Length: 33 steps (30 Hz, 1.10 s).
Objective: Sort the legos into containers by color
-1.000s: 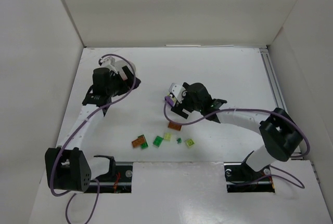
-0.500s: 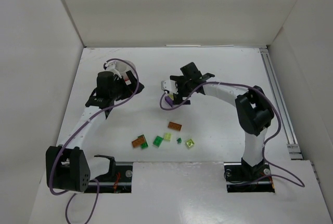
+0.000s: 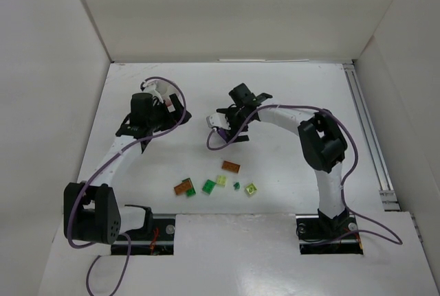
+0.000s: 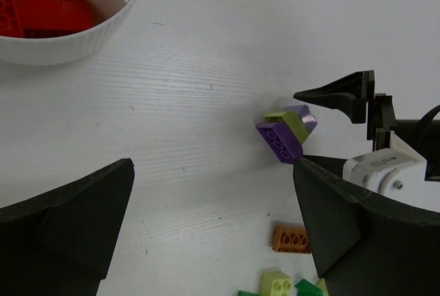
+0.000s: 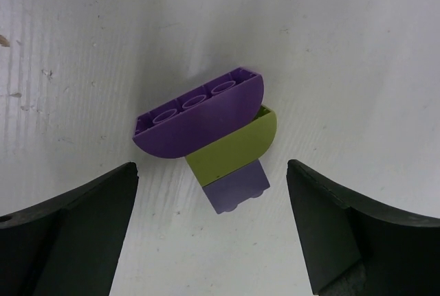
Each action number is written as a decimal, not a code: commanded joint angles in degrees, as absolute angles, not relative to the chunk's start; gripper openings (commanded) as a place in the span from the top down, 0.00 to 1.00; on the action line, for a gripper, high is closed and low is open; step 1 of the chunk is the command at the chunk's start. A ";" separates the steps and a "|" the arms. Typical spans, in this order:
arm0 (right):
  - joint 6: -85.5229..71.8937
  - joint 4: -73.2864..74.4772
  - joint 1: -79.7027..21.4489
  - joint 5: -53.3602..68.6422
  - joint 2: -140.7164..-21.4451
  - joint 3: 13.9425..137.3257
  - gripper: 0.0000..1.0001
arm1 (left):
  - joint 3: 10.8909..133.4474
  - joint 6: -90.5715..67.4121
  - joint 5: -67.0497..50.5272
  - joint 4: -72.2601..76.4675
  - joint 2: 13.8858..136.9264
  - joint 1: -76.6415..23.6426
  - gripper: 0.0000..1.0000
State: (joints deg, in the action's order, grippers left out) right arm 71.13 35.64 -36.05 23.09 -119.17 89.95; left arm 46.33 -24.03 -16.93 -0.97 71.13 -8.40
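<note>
My right gripper needs to lift the stack by the lilac brick (image 5: 236, 186) for my left gripper to pull apart, because it joins purple, yellow-green and lilac bricks.
A stack of legos lies on the table: a purple half-round brick (image 5: 199, 117), a yellow-green one (image 5: 234, 148) and a lilac one (image 5: 237, 189). My right gripper (image 5: 213, 234) is closing, its fingers on either side of the stack's lilac brick and not touching it. The stack also shows in the left wrist view (image 4: 285, 134). My left gripper (image 4: 213, 227) is open and empty above bare table. The white divided dish (image 4: 75, 45) holds red bricks (image 4: 41, 11) in one wedge. In the top view the left gripper (image 3: 137, 133) and right gripper (image 3: 227, 126) face each other.
Loose bricks lie nearer the arm bases: an orange one (image 3: 230, 166), another orange (image 3: 181, 187), green ones (image 3: 208, 187), a yellow-green one (image 3: 221, 180) and another (image 3: 251, 189). The orange brick also shows in the left wrist view (image 4: 290, 239). White walls enclose the table.
The right arm has swung toward the far side and its gripper has turned round the stack. The left gripper has shifted a little right and nearer the arm bases.
</note>
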 commanded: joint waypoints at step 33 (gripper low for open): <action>63.64 35.33 -36.12 26.98 -120.50 91.32 0.50 | 47.02 -21.62 -22.24 2.46 69.43 -8.35 0.00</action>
State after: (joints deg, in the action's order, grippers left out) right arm 66.24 36.51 -35.38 26.15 -120.09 90.28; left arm 46.96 -21.93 -21.02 0.36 71.48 -8.40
